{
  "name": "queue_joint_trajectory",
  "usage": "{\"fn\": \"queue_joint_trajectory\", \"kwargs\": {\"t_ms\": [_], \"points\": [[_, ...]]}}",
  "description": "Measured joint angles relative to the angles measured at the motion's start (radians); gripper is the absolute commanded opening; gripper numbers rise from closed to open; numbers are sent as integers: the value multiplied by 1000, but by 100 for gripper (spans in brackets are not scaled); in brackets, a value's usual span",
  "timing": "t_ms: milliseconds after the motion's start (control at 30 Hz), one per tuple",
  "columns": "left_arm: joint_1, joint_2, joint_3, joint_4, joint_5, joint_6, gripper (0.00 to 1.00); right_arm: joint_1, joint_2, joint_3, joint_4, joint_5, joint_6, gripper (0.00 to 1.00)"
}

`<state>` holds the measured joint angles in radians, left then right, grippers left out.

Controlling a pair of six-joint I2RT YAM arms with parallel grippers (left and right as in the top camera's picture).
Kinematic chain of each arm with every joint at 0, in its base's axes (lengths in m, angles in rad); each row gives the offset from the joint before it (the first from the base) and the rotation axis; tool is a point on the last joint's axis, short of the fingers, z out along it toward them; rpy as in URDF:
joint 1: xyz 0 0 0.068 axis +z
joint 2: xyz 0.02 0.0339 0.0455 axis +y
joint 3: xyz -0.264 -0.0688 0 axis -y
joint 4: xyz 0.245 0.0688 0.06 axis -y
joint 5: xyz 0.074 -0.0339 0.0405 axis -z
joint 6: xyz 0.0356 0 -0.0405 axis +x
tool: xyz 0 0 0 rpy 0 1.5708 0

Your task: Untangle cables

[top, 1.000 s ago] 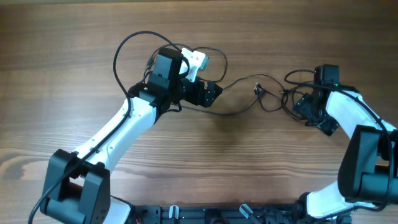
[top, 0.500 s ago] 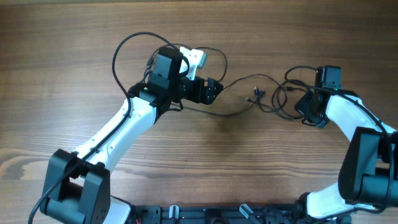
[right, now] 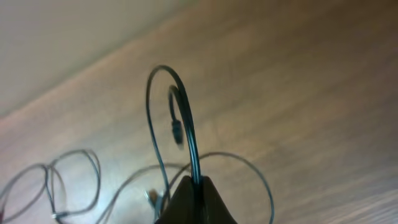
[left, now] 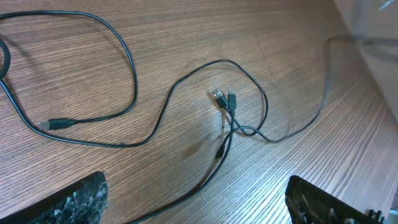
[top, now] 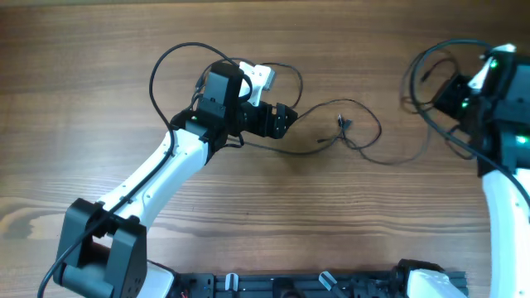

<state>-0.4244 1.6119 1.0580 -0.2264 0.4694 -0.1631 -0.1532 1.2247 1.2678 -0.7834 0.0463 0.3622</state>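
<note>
Next, my right gripper lets go of the second black cable, to lie on the wood (top: 523,197) that is under the white section of my right arm.
Thin black cables (top: 331,106) trail across the wooden table from a loop at the left to the right side. Two small plugs (left: 221,98) lie together where strands cross in the middle. My left gripper (top: 281,118) is low over the table and open. Its fingertips (left: 68,202) stand wide apart, and one cable strand (left: 205,180) runs on the wood between them, untouched. My right gripper (right: 196,199) is shut on a cable loop (right: 186,124) and holds it up off the table. A plug end (right: 177,132) dangles beside that loop. In the overhead view the right gripper (top: 447,95) is raised at the far right.
The left arm's own thicker black wire (top: 157,74) arcs over the table behind its wrist. A white part (top: 261,79) sits on the left wrist. The arm bases and a black rail (top: 290,285) line the near table edge.
My right gripper has shut on a cable loop and risen up and to the right with it, drawing the strands out of the right-hand tangle. The left arm has not moved.
</note>
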Motion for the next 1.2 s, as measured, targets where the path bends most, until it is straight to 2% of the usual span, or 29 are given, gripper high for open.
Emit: {"fn": "queue_joint_trajectory", "kwargs": {"t_ms": [233,333,467,567,633,800,1033,1200], "points": [[0,0,0,-1,0,0,93,0,-8,308,-61,229,-36,4],[0,0,0,-1,0,0,93,-19,-14,407,-111,478,-39,4],[0,0,0,-7,0,0,93,-275,-53,451,-107,642,-39,4],[0,0,0,-17,0,0,92,-378,-64,469,-138,677,-4,4],[0,0,0,-19,0,0,92,-381,-58,470,-160,702,32,4],[0,0,0,-27,0,0,92,-417,31,471,-158,702,106,4],[0,0,0,-3,0,9,91,-657,393,472,-86,399,173,4],[0,0,0,14,0,12,91,-736,469,472,-122,354,230,4]]}}
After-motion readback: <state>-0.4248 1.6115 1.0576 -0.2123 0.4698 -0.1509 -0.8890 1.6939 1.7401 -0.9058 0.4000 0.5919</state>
